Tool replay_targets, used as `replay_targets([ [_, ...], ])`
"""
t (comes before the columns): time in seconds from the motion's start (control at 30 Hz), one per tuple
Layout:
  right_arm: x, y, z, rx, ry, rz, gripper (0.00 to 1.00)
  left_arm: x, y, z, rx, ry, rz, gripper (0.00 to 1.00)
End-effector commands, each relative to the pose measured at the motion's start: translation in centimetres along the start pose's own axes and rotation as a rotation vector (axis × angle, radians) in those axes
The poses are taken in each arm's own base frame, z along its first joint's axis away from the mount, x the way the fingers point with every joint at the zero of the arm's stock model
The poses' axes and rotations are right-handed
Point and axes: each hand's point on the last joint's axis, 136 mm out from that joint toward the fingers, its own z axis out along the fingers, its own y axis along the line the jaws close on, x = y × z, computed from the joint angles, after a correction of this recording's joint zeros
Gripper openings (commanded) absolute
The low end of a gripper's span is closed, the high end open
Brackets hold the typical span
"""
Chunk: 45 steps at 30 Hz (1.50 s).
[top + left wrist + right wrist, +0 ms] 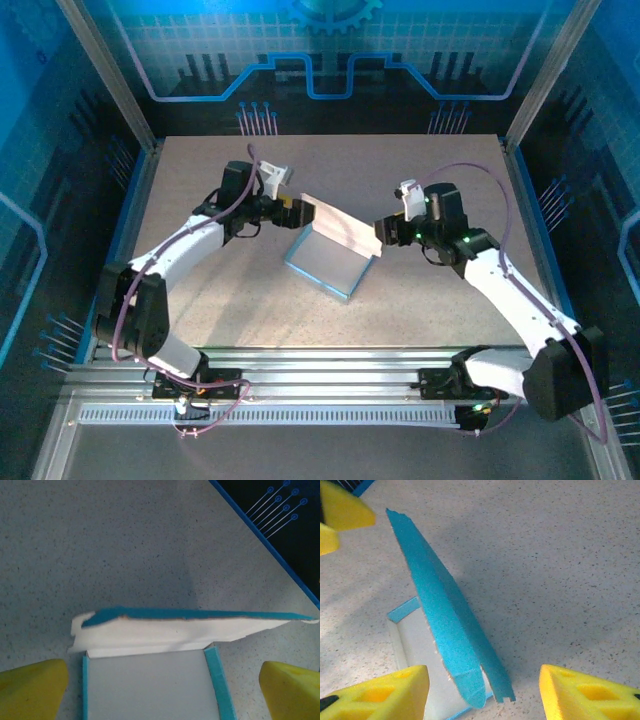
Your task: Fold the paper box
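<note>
The paper box sits crooked between my two open grippers, so next I grab the lid flap's near end point(373, 246) with my right gripper and help turn the box square before folding.
The paper box point(325, 262) lies mid-table as a shallow tray with light blue rims and a pale floor. Its long lid flap point(343, 228) stands raised along the far side, whitish inside point(170, 632), blue outside point(442, 622). My left gripper point(291, 211) is at the flap's left end and my right gripper point(383, 232) at its right end. In the left wrist view the left gripper point(160, 692) is open, with yellow fingers point(30, 690) wide on either side of the tray. The right gripper point(482, 695) is open too, straddling the flap's end without touching it.
The box rests on a speckled beige tabletop point(430, 160). Blue walls and aluminium posts point(108, 70) enclose the table on three sides. The left gripper's yellow fingertips point(342, 510) show at the top left of the right wrist view.
</note>
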Motion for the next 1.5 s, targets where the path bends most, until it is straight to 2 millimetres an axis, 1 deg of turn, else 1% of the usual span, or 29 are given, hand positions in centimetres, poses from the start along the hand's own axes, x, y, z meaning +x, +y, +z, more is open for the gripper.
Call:
replay_targets([
  [0.0, 2.2, 0.6, -0.1, -0.053, 0.05, 0.031, 0.62, -0.3, 0.0, 0.5, 0.037, 0.051, 0.106, 0.99],
  [0.13, 3.3, 0.7, 0.2, -0.07, 0.053, 0.049, 0.61, -1.3, 0.3, 0.9, 0.06, 0.065, 0.155, 0.99],
  [0.27, 4.2, 0.0, 1.0, -0.047, 0.071, 0.068, 0.61, -1.3, 0.6, 1.6, 0.081, 0.088, 0.186, 0.98],
  [0.4, 4.2, -0.4, 2.1, -0.046, 0.069, 0.078, 0.59, -1.1, 1.0, 2.7, 0.109, 0.114, 0.187, 0.97],
  [0.7, 3.8, -1.1, 3.6, -0.02, 0.066, 0.108, 0.46, -1.1, 1.1, 4.6, 0.188, 0.127, 0.157, 0.96],
  [0.9, 4.1, -1.5, 4.2, 0.008, 0.077, 0.124, 0.38, -1.0, 0.8, 4.2, 0.188, 0.137, 0.143, 0.94],
  [1.17, 3.6, -1.8, 4.6, 0.028, 0.071, 0.136, 0.33, -0.2, 0.5, 2.9, 0.165, 0.152, 0.117, 0.88],
  [1.27, 3.3, -1.9, 4.6, 0.034, 0.066, 0.136, 0.3, 0.1, 0.6, 2.8, 0.156, 0.161, 0.105, 0.79],
  [1.37, 3.1, -1.9, 4.8, 0.041, 0.064, 0.13, 0.27, 0.0, 0.6, 2.7, 0.148, 0.164, 0.094, 0.76],
  [1.47, 3.0, -1.9, 4.8, 0.045, 0.065, 0.123, 0.23, 0.1, 0.8, 2.6, 0.131, 0.171, 0.087, 0.71],
])
